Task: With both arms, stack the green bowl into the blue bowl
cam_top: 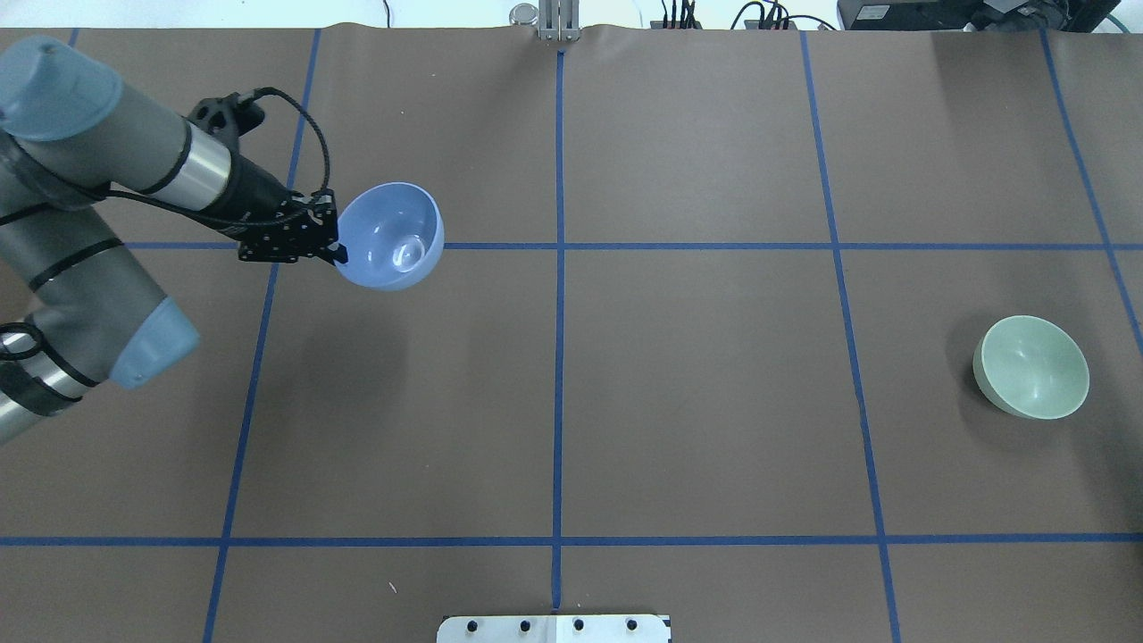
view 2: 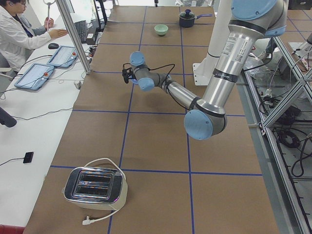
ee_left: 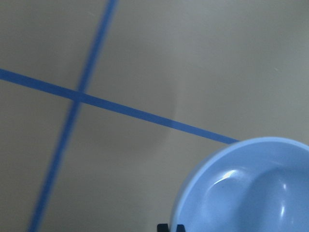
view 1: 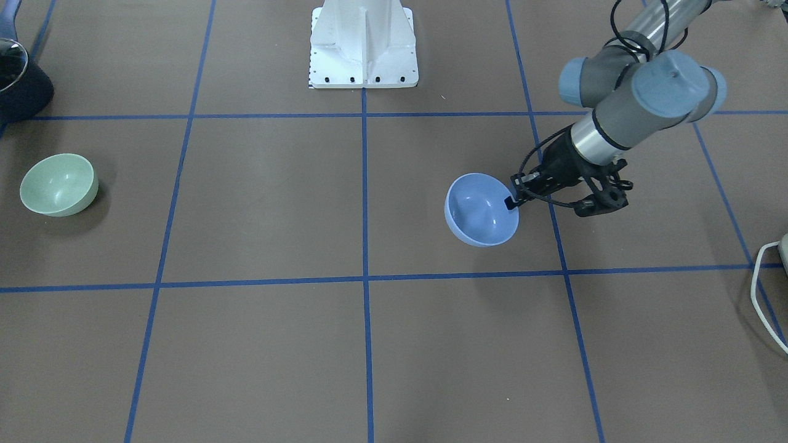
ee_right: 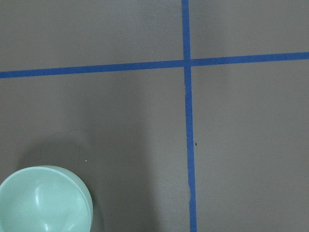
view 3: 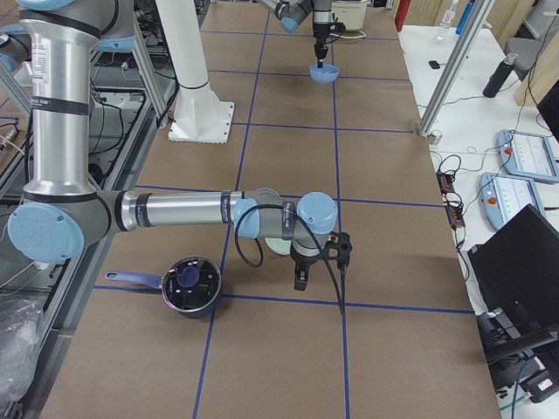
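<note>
Next, my left gripper lets go of the blue bowl on the middle blue line [view 1: 359, 204], halfway between the two crossing lines.
The blue bowl [view 1: 480, 212] hangs tilted above the table, pinched at its rim by my left gripper [view 1: 511, 200]. It also shows in the overhead view [cam_top: 388, 237] with the left gripper [cam_top: 337, 253] at its left rim, and in the left wrist view [ee_left: 251, 188]. The green bowl [cam_top: 1031, 366] sits upright on the table at the far right, and also shows at the left of the front view [view 1: 58, 184] and in the right wrist view [ee_right: 43, 200]. My right gripper [view 3: 300, 279] shows only in the exterior right view, hanging just beside the green bowl [view 3: 278, 249]. It is open.
A black lidded pot [view 3: 190, 284] with a blue handle stands near the green bowl, on the robot's side of it. A toaster [view 2: 95, 187] with a white cable stands at the table's left end. The white pedestal [view 1: 363, 46] is at the robot's edge.
</note>
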Tool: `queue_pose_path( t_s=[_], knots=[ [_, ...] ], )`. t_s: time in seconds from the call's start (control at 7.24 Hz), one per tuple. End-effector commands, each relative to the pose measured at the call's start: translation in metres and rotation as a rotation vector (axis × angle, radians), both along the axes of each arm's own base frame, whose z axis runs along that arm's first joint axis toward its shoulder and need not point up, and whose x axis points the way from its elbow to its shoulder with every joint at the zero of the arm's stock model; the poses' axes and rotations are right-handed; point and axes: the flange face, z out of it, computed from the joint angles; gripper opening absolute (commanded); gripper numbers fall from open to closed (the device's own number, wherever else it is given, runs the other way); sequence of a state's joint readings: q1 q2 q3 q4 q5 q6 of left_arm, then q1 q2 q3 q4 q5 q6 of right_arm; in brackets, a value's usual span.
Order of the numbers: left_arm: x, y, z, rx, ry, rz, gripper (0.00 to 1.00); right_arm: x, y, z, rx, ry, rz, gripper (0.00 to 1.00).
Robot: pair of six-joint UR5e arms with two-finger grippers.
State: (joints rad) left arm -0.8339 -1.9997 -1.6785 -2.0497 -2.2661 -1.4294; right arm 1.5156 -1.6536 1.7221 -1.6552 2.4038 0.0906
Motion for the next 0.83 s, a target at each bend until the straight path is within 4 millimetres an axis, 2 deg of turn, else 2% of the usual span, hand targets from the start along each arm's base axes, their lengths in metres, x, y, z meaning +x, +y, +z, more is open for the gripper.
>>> queue_pose_path(
  t_s=[0.0,0.14,0.28,0.55,0.69],
  knots=[
    [0.071,0.021,-0.063,0.02,-0.061,0.025,0.09,0.0,0.001,0.006,-0.012,0.001,0.0,1.0],
    [0.084,0.024,-0.079,0.026,-0.078,0.028,0.09,0.0,0.001,0.007,-0.015,0.001,0.0,1.0],
    [0.099,0.029,-0.081,0.051,-0.092,0.027,0.09,0.0,0.001,0.009,-0.019,0.001,0.0,1.0],
    [0.154,0.029,-0.098,0.088,-0.126,0.027,0.09,0.0,0.001,0.009,-0.018,0.001,-0.001,1.0],
    [0.172,0.04,-0.096,0.094,-0.135,0.041,0.09,0.0,0.002,0.011,-0.021,0.001,-0.001,1.0]
  ],
)
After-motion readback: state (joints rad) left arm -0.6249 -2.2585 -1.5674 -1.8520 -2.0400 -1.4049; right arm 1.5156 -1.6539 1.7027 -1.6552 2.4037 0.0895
